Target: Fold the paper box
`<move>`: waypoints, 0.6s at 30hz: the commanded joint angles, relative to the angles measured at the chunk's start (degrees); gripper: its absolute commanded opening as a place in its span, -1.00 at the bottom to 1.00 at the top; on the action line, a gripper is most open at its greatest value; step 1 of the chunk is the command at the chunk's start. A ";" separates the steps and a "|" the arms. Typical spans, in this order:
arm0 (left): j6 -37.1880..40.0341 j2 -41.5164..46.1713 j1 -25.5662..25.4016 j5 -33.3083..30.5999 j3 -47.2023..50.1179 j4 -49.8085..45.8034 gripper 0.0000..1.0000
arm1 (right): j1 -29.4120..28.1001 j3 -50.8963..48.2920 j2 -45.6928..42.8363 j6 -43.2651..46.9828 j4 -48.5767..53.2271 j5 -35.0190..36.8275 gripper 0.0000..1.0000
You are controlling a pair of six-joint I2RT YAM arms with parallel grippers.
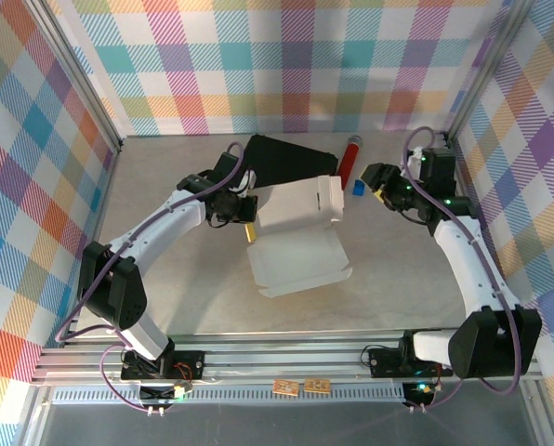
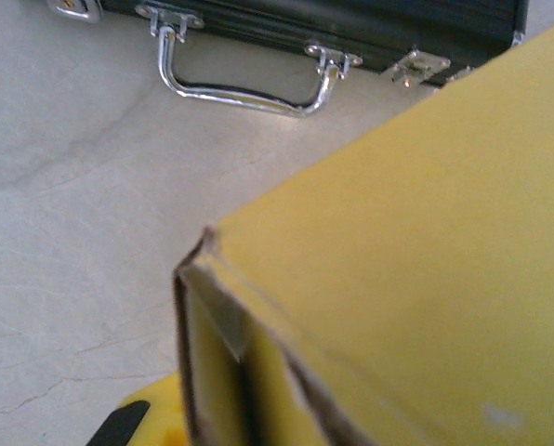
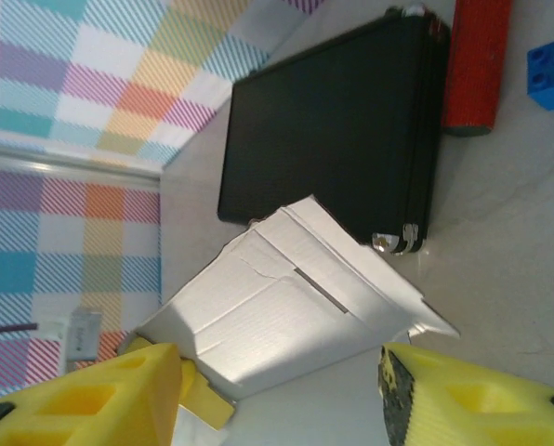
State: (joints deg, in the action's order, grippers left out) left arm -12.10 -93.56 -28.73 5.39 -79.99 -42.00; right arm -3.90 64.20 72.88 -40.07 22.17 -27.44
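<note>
The paper box is slanted with only my left gripper holding one of its edges, so my right gripper should grab the box's free side flap (image 1: 336, 197) opposite and make the box square.
The paper box (image 1: 300, 260) lies in the middle of the table, whitish face up, with its far panel (image 1: 300, 206) raised. My left gripper (image 1: 247, 220) is at the box's left edge, shut on it. In the left wrist view the yellow cardboard (image 2: 416, 214) fills the right side, and its folded edge runs down into my jaws (image 2: 240, 409). My right gripper (image 1: 375, 186) hovers to the right of the box, apart from it. Its yellow fingers (image 3: 82, 400) stand open with nothing between them, and the box's white slotted panel (image 3: 296, 307) lies beyond them.
A black hard case (image 1: 291, 158) with a metal handle (image 2: 244, 88) lies behind the box, nearly touching it. A red cylinder (image 1: 351, 156) and a small blue brick (image 1: 359, 189) sit at the back right, near my right gripper. Plaid walls enclose the table.
</note>
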 commanded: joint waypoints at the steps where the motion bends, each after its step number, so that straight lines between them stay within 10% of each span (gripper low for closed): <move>1: 2.40 0.83 0.42 3.40 -1.36 -2.48 -1.00 | -2.83 -1.25 1.62 8.42 0.32 -3.67 0.25; 18: 4.32 -2.19 0.78 10.47 -5.24 -6.83 -1.00 | -2.87 -7.99 6.49 31.92 -1.52 -3.91 0.30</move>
State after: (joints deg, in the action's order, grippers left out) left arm -8.67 -95.22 -28.56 13.47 -83.53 -46.96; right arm -7.07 54.92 77.28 -12.84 21.50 -29.39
